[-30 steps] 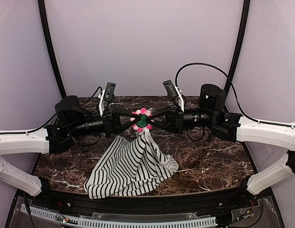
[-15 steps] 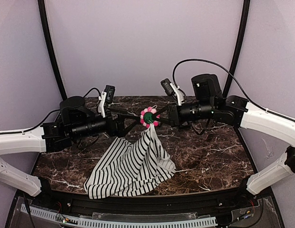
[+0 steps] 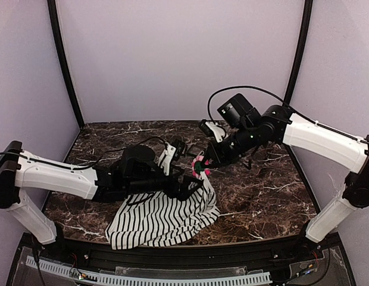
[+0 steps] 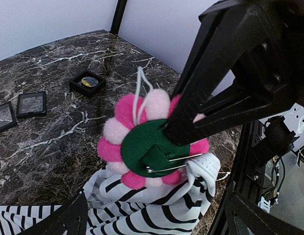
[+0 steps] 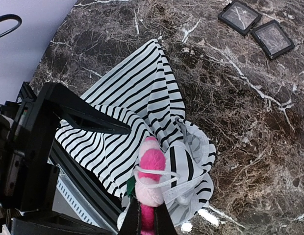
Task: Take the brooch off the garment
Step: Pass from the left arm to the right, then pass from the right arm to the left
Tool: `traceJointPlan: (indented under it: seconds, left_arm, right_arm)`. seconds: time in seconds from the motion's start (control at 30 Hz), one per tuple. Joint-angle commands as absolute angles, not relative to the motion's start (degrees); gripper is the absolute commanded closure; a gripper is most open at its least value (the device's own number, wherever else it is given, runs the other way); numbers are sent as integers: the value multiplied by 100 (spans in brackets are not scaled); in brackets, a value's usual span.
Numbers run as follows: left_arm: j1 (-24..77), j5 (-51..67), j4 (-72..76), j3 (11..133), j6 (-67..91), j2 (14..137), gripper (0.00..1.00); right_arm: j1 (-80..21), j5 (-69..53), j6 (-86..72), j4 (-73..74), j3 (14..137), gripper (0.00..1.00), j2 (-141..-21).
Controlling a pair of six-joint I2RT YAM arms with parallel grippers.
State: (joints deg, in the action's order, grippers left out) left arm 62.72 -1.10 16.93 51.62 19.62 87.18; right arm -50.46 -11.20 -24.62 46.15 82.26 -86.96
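Observation:
The garment's white fold hangs on the brooch's pin in front of my open left fingers, which should move forward and close around that fold [image 4: 206, 169].
The brooch [image 3: 199, 166], a pink and white flower with a green back [image 4: 153, 149], hangs above the table with my right gripper [image 3: 205, 164] shut on its petals [image 5: 152, 164]. The metal pin on its back runs into a white hem fold of the garment [image 4: 206, 169]. The striped garment [image 3: 163, 217] hangs from the brooch and spreads over the table [image 5: 127, 103]. My left gripper [image 3: 193, 186] is open just below the brooch. Its fingers [image 4: 68, 220] stand on either side of the hanging cloth and hold nothing.
Small black square frames [image 4: 87, 83] [image 4: 32, 104] lie on the marble table [image 3: 262, 196] behind the brooch, two of them also in the right wrist view [image 5: 240, 15] [image 5: 273, 39]. The table's black front rail [image 3: 172, 253] runs close under the garment.
My left gripper has opened and let go, and that arm has dropped and swung right under the brooch. The right gripper has carried the brooch right, dragging the garment's top along.

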Motion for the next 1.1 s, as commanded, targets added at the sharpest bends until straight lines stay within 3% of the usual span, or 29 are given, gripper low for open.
traceJointPlan:
  seconds: [0.0,0.17,0.23,0.4,0.53,0.6,1.0,1.07]
  left_arm:
    - [6473,-139,2176,5414,1905,9029,1]
    - [6578,-225,2273,5631,1913,9433,1]
    - [6597,-202,2317,5736,1905,9573,8]
    - [6601,-170,2255,5737,1971,9614,67]
    - [6601,-209,2192,5541,1986,9422,92]
    - [6594,-223,2097,5506,1953,9347,98]
    - [6393,776,1688,5554,1881,9194,94]
    - [6346,1051,1716,5566,1894,9214,89]
  right_arm:
    - [-4903,-1283,-2561,5073,8516,100,-8785]
    - [-4836,-1425,-2639,5019,8551,100,-8796]
    - [-4819,-1425,-2628,5010,8552,100,-8804]
    - [-4744,-1317,-2413,5203,8615,100,-8792]
    - [-4711,-1341,-2104,5449,8705,100,-8763]
    - [-4711,-1348,-1884,5601,8743,100,-8771]
    - [-4711,-2378,-918,6018,8447,100,-8640]
    - [-4718,-2493,-866,5984,8394,100,-8587]
